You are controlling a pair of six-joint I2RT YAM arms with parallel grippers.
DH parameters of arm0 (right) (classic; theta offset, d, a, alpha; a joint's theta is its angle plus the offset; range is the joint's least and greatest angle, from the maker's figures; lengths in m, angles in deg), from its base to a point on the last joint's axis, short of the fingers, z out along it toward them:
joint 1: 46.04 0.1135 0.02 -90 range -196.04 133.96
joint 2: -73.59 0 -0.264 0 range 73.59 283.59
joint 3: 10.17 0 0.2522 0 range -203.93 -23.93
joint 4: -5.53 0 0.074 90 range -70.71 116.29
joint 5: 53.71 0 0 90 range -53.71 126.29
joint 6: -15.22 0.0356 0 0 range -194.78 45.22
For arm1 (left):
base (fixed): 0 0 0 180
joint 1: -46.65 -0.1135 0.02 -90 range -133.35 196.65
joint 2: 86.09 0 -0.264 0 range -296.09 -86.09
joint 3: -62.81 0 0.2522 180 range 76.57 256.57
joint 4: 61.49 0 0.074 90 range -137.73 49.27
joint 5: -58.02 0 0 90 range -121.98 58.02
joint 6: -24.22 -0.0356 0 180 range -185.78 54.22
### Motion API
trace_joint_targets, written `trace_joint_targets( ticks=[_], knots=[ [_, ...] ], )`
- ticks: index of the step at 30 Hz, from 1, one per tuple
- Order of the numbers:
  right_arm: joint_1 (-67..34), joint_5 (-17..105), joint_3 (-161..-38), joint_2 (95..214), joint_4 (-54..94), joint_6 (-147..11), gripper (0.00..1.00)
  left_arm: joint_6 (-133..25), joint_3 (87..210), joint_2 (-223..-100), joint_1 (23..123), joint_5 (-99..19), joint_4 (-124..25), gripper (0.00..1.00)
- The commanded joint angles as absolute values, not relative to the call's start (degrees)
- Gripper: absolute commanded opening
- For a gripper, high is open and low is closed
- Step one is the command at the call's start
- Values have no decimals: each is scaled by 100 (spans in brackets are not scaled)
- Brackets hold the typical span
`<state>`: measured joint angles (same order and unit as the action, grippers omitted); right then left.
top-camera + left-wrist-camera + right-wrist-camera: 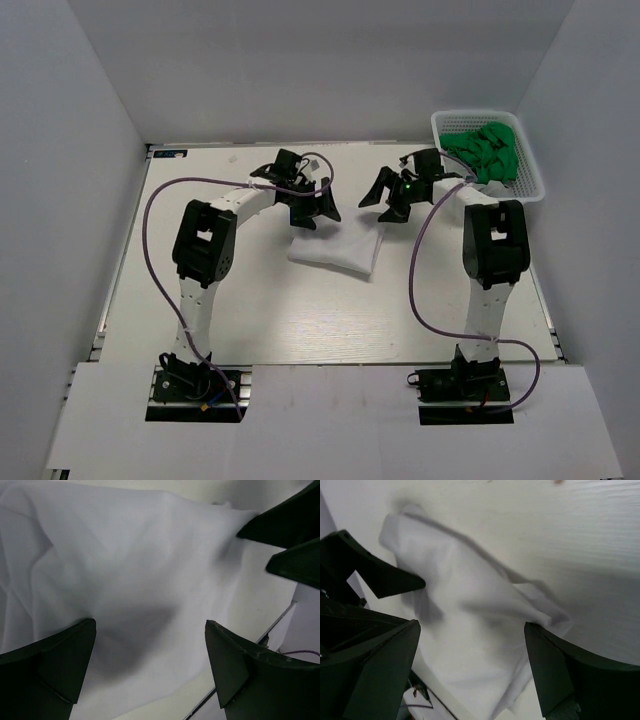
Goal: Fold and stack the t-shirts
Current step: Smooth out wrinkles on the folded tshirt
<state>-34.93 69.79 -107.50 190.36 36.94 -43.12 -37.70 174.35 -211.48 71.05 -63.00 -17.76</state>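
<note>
I will close my left gripper on the middle of the white t-shirt's side edge [294, 239], the one farther from my right gripper.
A plain white t-shirt [335, 250] lies folded into a small, rumpled rectangle on the table, midway between the two arms. My left gripper [314, 211] hovers over its far left corner. In the left wrist view this gripper [150, 622] is open, with the white cloth [125, 565] below the gap and nothing pinched. My right gripper [386, 204] hangs over the far right corner. In the right wrist view it [471, 624] is open too, and the shirt [470, 645] lies loose beneath it. The shirt's neck label is hidden.
A white mesh basket [530, 180] at the far right corner holds a pile of green cloth [490, 150]. The light table [300, 320] is boxed in by grey walls. The two grippers are close together; the right one's fingers [285, 525] show in the left wrist view.
</note>
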Motion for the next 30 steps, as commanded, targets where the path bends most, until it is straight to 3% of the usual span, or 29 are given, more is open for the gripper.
trace_joint_targets(
  ticks=[1,10,17,25,30],
  knots=[
    [-3611,6460,-10900,19337,3396,-4251,90,-3748,17343,-21327,7020,-6072,-1732,100],
    [-3594,6775,-11347,19708,3607,-4515,90,-3862,17439,-21266,7073,-6072,-1662,100],
    [-3383,6961,-11578,18654,3818,-4640,90,-3862,17581,-20212,7073,-5851,-1617,100],
    [-2882,7276,-9525,17168,3038,-4024,90,-3598,16193,-19420,7125,-6264,-2116,100],
    [-2820,7987,-8663,17176,2468,-3638,90,-3327,15401,-19419,7178,-6494,-2531,100]
  ],
)
